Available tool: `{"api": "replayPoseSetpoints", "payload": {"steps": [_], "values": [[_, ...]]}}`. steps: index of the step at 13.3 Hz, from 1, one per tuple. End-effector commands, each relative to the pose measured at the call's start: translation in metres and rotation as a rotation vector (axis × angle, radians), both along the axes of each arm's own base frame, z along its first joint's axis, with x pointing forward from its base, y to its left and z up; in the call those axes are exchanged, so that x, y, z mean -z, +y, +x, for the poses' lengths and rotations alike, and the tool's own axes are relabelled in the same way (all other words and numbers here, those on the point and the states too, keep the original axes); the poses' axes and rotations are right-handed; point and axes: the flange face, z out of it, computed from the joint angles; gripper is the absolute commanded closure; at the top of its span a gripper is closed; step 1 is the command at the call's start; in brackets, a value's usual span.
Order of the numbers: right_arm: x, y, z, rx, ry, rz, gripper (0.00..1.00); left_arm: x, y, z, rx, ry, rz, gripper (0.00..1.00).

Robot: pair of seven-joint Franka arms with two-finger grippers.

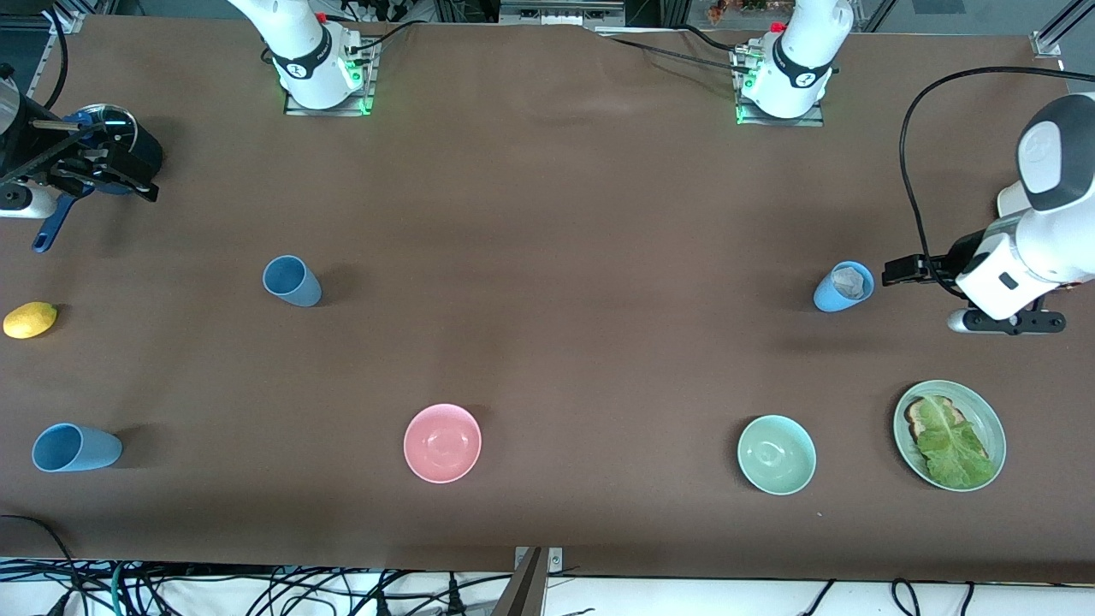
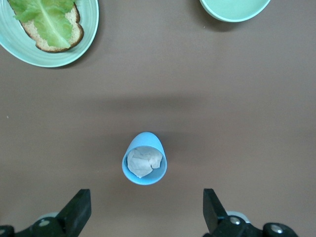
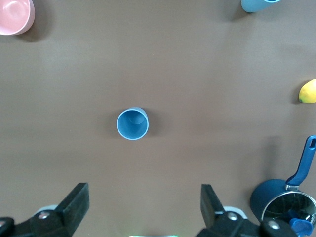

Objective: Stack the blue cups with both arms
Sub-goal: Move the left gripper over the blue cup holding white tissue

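Note:
My left gripper will close on the bright blue cup's rim point(image 1: 873, 283) point(image 2: 123, 166) on the side that faces my left arm, with one finger inside the cup beside the pale wad.
Three blue cups stand upright on the brown table. A slate-blue cup point(image 1: 292, 281) point(image 3: 132, 124) is toward the right arm's end. A sky-blue cup point(image 1: 75, 447) point(image 3: 256, 5) stands nearer the front camera at that end. A bright blue cup point(image 1: 843, 287) point(image 2: 144, 165) with a crumpled pale wad inside is toward the left arm's end. My left gripper point(image 1: 898, 271) point(image 2: 146, 212) is open and empty, up in the air just beside this cup. My right gripper point(image 1: 128, 175) point(image 3: 144, 210) is open and empty, high up by the blue pot.
A pink bowl point(image 1: 442, 442) and a mint-green bowl point(image 1: 777, 454) sit near the front edge. A green plate point(image 1: 992, 423) holds toast and lettuce. A lemon point(image 1: 30, 319) and a blue pot point(image 1: 141, 145) point(image 3: 269, 197) with a handle are at the right arm's end.

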Motion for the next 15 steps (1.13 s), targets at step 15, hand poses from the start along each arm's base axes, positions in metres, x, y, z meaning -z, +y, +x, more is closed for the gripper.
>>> {"api": "replayPoseSetpoints", "payload": {"steps": [15], "values": [[-0.004, -0.002, 0.002, 0.002, -0.001, 0.01, 0.0, 0.115, 0.043, -0.075, 0.042, -0.134, -0.001, 0.0]]}}
